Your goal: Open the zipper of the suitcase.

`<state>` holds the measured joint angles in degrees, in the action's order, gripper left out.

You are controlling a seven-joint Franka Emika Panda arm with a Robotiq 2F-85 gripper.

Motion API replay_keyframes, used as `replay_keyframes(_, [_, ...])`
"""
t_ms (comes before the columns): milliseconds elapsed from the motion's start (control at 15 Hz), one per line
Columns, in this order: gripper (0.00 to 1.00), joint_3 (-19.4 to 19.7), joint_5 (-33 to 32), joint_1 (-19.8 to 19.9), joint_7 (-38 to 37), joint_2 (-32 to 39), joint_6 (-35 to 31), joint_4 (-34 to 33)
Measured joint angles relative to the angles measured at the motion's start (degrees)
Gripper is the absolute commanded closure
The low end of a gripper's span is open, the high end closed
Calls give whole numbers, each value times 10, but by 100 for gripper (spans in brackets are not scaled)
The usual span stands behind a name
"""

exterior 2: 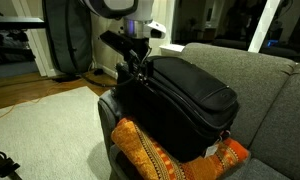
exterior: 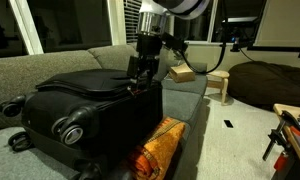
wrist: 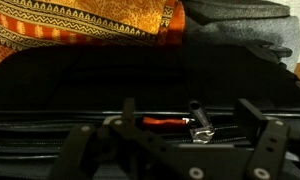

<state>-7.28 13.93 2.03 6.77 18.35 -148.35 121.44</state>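
My open fingers are around the zipper's slanting pull tab, so my gripper should turn to match its slant and close on the pull tab (wrist: 197, 115) before pulling.
The black suitcase (exterior: 85, 108) lies on the grey sofa, wheels toward the front in an exterior view; it also shows in the other one (exterior 2: 185, 100). My gripper (exterior: 142, 82) (exterior 2: 137, 72) hangs at the suitcase's upper edge seam. In the wrist view the fingers are apart, open (wrist: 188, 125). Between them lies the zipper's small metallic pull tab (wrist: 200, 128) on the black track (wrist: 90, 126), with a short orange-red piece (wrist: 162, 121) beside it. The fingers do not close on the tab.
An orange patterned cushion (exterior: 155, 150) (exterior 2: 150, 155) (wrist: 80, 30) lies partly under the suitcase. The grey sofa (exterior: 50, 65) (exterior 2: 260, 90) carries it. A cardboard box (exterior: 180, 72) sits on the sofa; a wooden stool (exterior: 220, 85) and a dark beanbag (exterior: 265, 80) stand beyond.
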Motion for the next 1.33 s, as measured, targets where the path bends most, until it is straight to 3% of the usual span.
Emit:
replay_keyframes(333, [0,-2,-1,-15,0,4,-1,0])
replay_keyframes(400, [7,-2,-2,-19,0,4,-2,0])
replay_keyframes(467, [26,-2,-3,-23,0,4,-2,0])
replay_keyframes(800, [61,-2,-24,-36,-1,4,-9,0])
replay_keyframes(867, [56,-1,-32,-37,-1,5,-11,0])
replay_keyframes(1000, [56,3,-53,-38,-2,5,-16,0])
replay_keyframes(1067, [49,6,-66,-40,-4,6,-19,0])
replay_keyframes(1133, [32,10,-79,-42,-7,6,-22,0])
replay_keyframes(1333, [17,16,-107,-44,-11,11,-25,-3])
